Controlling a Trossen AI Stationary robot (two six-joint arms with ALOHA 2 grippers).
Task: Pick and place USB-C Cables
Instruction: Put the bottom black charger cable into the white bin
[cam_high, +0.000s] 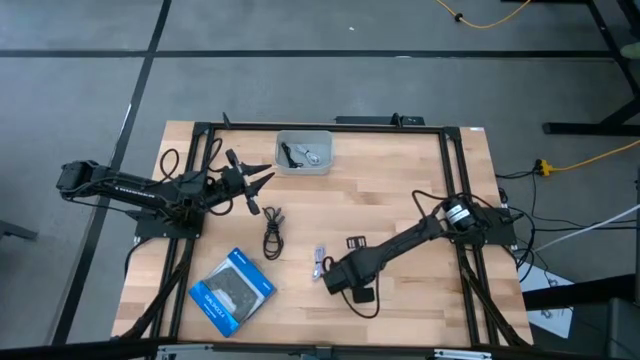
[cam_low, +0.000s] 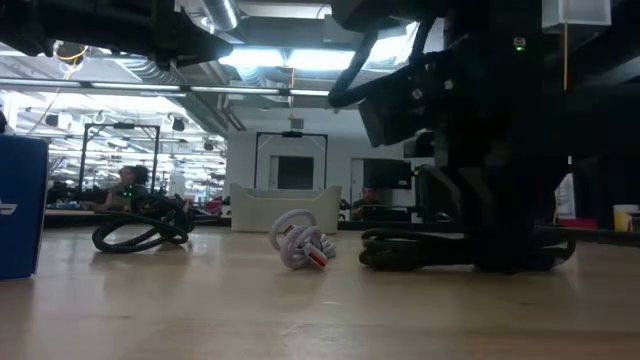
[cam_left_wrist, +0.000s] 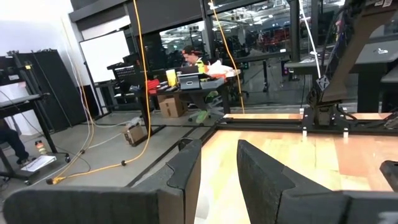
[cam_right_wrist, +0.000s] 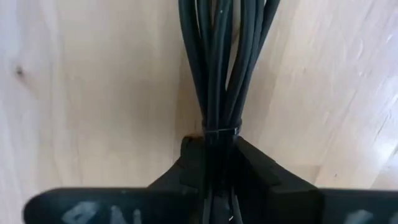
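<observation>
I need to use my right gripper to set the black cable bundle down inside the grey bin (cam_high: 304, 154), with the cables there.
A black cable bundle (cam_right_wrist: 219, 68) lies on the wooden table under my right gripper (cam_right_wrist: 219, 146), which points down near the table's near middle (cam_high: 358, 290) and is shut on it. The same bundle (cam_low: 420, 250) rests flat on the table in the low view. A pale coiled cable (cam_high: 320, 260) (cam_low: 300, 245) lies just left of it, and a loose black cable (cam_high: 272, 230) (cam_low: 140, 232) lies farther left. The grey bin (cam_high: 303, 152) holds a black and a pale cable. My left gripper (cam_high: 262, 185) (cam_left_wrist: 217, 180) is open beside the bin, holding nothing. My right gripper pinches the black bundle between its two fingers at the thin tie (cam_right_wrist: 219, 132) that binds the strands, coming from above and pointing down. The strands run out beyond the fingertips (cam_right_wrist: 255, 162) and lie on the table.
A flat blue-and-black packet (cam_high: 232, 290) lies at the near left; its edge (cam_low: 20, 205) shows at the low view's left. A black frame (cam_high: 452, 180) runs around the work area. Bare wood lies between the bin and the right arm.
</observation>
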